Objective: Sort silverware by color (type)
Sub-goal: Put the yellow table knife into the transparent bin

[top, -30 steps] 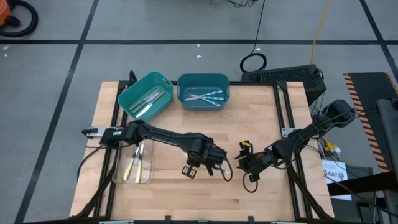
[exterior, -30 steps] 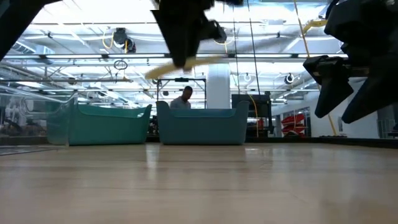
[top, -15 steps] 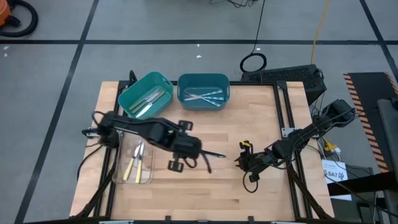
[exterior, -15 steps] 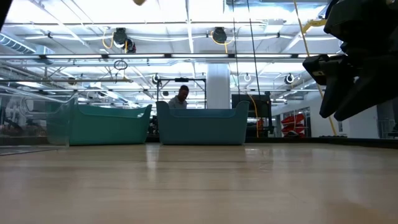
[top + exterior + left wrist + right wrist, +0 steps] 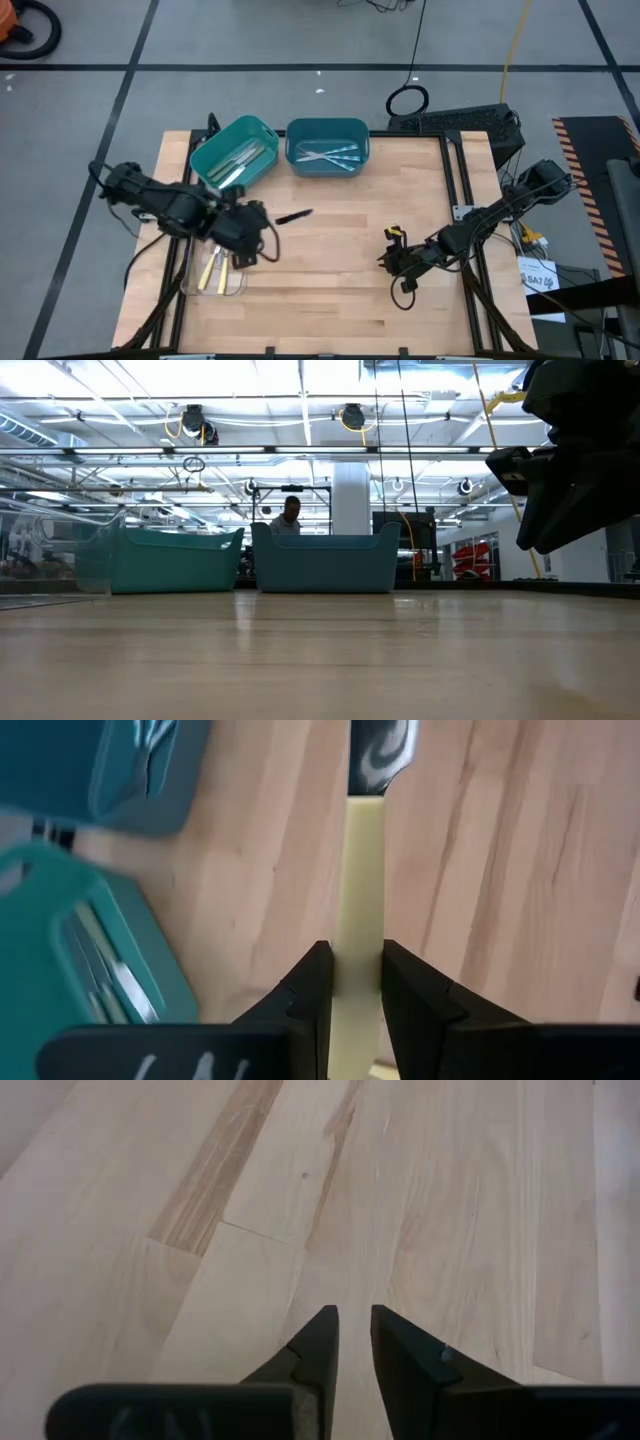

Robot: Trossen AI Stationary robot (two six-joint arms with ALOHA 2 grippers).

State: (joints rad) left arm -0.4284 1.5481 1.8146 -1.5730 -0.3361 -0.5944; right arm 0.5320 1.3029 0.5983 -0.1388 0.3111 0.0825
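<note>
Next, my left gripper lets go of the yellow-handled utensil in the clear tray (image 5: 223, 257), among the yellow silverware.
My left gripper (image 5: 262, 222) hangs above the table's left half, between the teal bins and the clear tray (image 5: 190, 285), shut on a yellow-handled utensil (image 5: 360, 890). The utensil's dark end (image 5: 296, 214) sticks out toward the right. Yellow silverware (image 5: 212, 262) lies in the tray. Pale pieces (image 5: 236, 160) lie in the left teal bin (image 5: 212, 140), light-blue ones (image 5: 326, 155) in the right bin (image 5: 352, 128). My right gripper (image 5: 348, 1325) hovers over bare wood at the right, its fingers nearly together with nothing between them. My left gripper pinches the utensil's yellow handle (image 5: 358, 982) between its two fingers. The handle runs on forward past the fingertips, in line with the fingers, and the dark end (image 5: 380, 755) is farthest out. The fingers slant steeply down. The utensil is lifted clear of the table.
Bare wood lies across the table's middle and near side (image 5: 330, 300). Dark frame rails (image 5: 455, 190) run along the table's edges. In the low view a person (image 5: 290, 515) shows in the room beyond the bins.
My left gripper has risen and swung from the table's middle toward the left, near the tray and bins, rolling as it went. It still holds the utensil, which has left the low view. My right gripper has stayed in place and drawn its fingers together.
</note>
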